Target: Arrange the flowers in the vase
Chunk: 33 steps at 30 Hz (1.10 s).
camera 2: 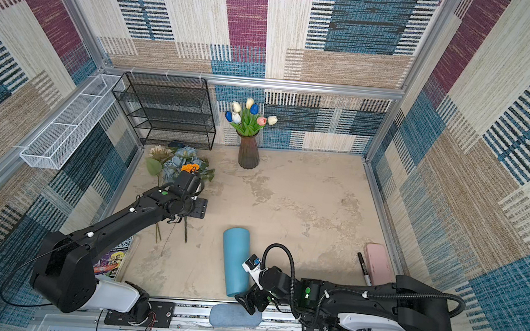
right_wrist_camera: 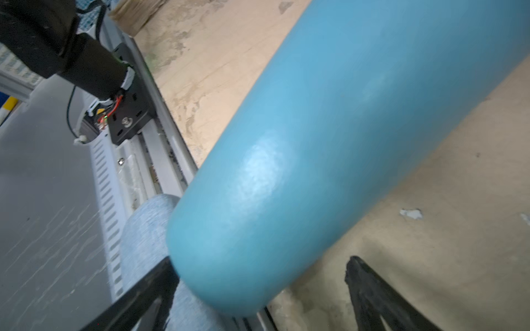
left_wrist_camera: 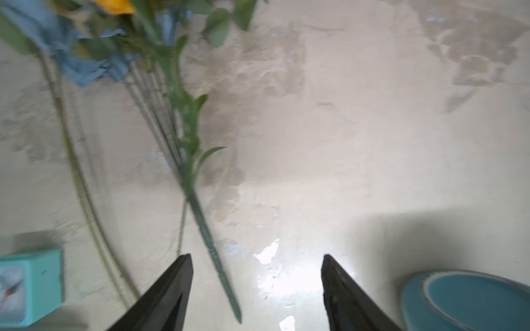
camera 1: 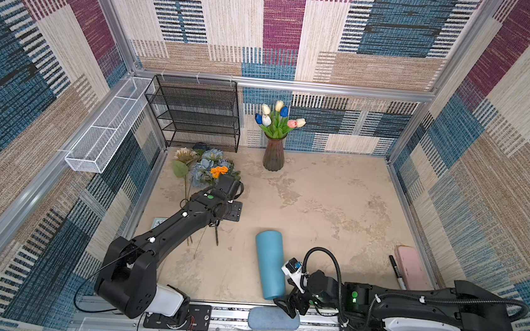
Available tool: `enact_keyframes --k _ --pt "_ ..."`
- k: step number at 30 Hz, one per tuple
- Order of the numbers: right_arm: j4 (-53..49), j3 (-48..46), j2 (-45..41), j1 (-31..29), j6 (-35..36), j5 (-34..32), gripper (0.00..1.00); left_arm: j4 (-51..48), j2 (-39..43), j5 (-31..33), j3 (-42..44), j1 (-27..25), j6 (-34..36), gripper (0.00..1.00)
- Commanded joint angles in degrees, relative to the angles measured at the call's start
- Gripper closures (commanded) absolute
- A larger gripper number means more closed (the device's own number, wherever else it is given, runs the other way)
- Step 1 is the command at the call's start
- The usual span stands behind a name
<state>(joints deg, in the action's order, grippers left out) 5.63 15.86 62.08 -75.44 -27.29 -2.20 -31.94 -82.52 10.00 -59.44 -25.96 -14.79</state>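
Next, my right gripper closes on the blue cylinder's front rim (camera 1: 282,295) (right_wrist_camera: 269,300), on the side of the rim toward the pink case.
A ribbed brown vase (camera 1: 273,156) (camera 2: 249,154) stands at the back of the table and holds white, blue and pink tulips (camera 1: 277,116) (camera 2: 249,114). More flowers (camera 1: 206,167) (camera 2: 178,163), dusty-blue, orange and beige, lie flat at the left with their stems (camera 1: 216,234) pointing to the front. My left gripper (left_wrist_camera: 256,256) hangs open over those stem ends. One green stem (left_wrist_camera: 212,249) runs between its fingers, close to one of them, untouched. My right gripper (camera 1: 289,301) (right_wrist_camera: 261,259) is open at the front edge, straddling the end of a blue cylinder (right_wrist_camera: 315,129).
The blue cylinder (camera 1: 269,265) lies front centre, with a grey-blue pouch (camera 1: 273,319) on the rail below it. A pink case (camera 1: 410,270) and a black marker (camera 1: 396,273) lie at the right. A black mesh rack (camera 1: 193,112), a white wire basket (camera 1: 106,129) and a teal clock (left_wrist_camera: 28,286) stand at the left.
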Motion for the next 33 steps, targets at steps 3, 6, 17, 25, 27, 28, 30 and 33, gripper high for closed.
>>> enact_keyframes --k 3,6,17,25,27,28,30,33 --pt "0.7 0.8 3.4 -0.1 -4.6 -8.0 0.06 8.5 -1.9 -10.7 0.9 -0.9 1.1 0.26" --pt "0.3 0.7 1.4 0.0 -6.2 -14.2 0.06 10.7 -2.7 -12.3 1.2 -1.3 1.5 0.26" --pt "12.4 -6.6 -6.0 11.5 0.6 -13.3 0.06 20.1 -5.8 -20.8 3.1 -1.8 3.2 0.27" --pt "24.7 -10.4 -2.4 19.0 5.8 -9.2 0.55 28.6 -8.2 -29.6 5.6 -1.8 3.6 0.35" --pt "28.1 -10.8 -0.7 20.4 7.8 -8.3 0.57 29.4 -9.3 -31.3 5.6 -1.8 3.9 0.38" --pt "30.5 -11.2 0.4 21.2 8.7 -7.7 0.54 29.8 -10.0 -32.0 5.7 -1.8 4.0 0.39" --pt "35.0 -11.8 2.9 22.7 10.3 -5.5 0.54 30.1 -11.1 -32.4 5.7 -1.8 4.1 0.41" --pt "40.2 -11.7 6.8 23.5 13.2 -3.8 0.57 31.0 -11.6 -33.0 6.4 -1.8 3.9 0.42"
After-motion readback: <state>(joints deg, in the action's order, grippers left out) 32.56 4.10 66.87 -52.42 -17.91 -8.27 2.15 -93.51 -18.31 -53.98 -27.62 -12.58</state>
